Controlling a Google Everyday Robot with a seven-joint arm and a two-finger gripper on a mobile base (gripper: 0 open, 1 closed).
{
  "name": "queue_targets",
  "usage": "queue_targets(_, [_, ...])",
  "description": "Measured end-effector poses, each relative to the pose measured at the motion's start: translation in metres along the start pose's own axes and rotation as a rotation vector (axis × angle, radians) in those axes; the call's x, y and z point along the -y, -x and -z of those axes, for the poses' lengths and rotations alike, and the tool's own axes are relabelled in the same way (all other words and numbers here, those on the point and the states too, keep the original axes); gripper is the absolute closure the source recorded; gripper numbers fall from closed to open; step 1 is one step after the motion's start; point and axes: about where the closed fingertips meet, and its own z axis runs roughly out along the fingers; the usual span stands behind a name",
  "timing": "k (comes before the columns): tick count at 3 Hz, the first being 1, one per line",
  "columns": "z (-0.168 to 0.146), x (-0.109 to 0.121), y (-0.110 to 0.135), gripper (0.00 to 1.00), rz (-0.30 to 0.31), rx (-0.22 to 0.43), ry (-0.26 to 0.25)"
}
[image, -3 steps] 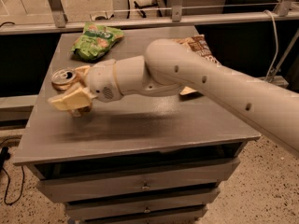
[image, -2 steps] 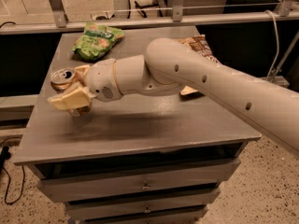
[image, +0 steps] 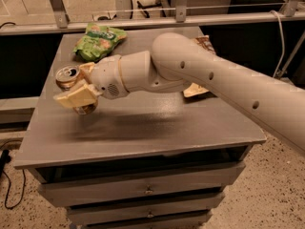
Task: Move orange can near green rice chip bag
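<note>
The orange can will be released on the table (image: 116, 58), against the green rice chip bag's edge nearest my arm.
The orange can (image: 67, 75) lies tilted in my gripper (image: 81, 86), silver top pointing left, held just above the left part of the grey table (image: 143, 128). The cream fingers (image: 75, 97) are closed around the can's body, which hides most of its label. The green rice chip bag (image: 97, 41) lies at the table's back left, a short way behind and to the right of the can. My pale arm reaches in from the right across the table.
A brown-and-cream chip bag (image: 196, 90) lies at the table's right side, mostly hidden behind my arm. The table has drawers (image: 147, 190) below its front edge. A metal rail (image: 143, 22) runs behind the table.
The gripper with the can has shifted slightly up and to the right. The bags have not moved.
</note>
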Motion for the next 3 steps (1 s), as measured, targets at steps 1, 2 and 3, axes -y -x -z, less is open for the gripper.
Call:
queue_targets(1, [0.014, 0.039, -0.004, 1.00, 0.049, -0.022, -0.034])
queue_targets(2, [0.035, 0.107, -0.005, 1.00, 0.080, 0.018, -0.102])
queue_targets(3, [0.052, 0.171, -0.006, 1.00, 0.098, 0.059, -0.167])
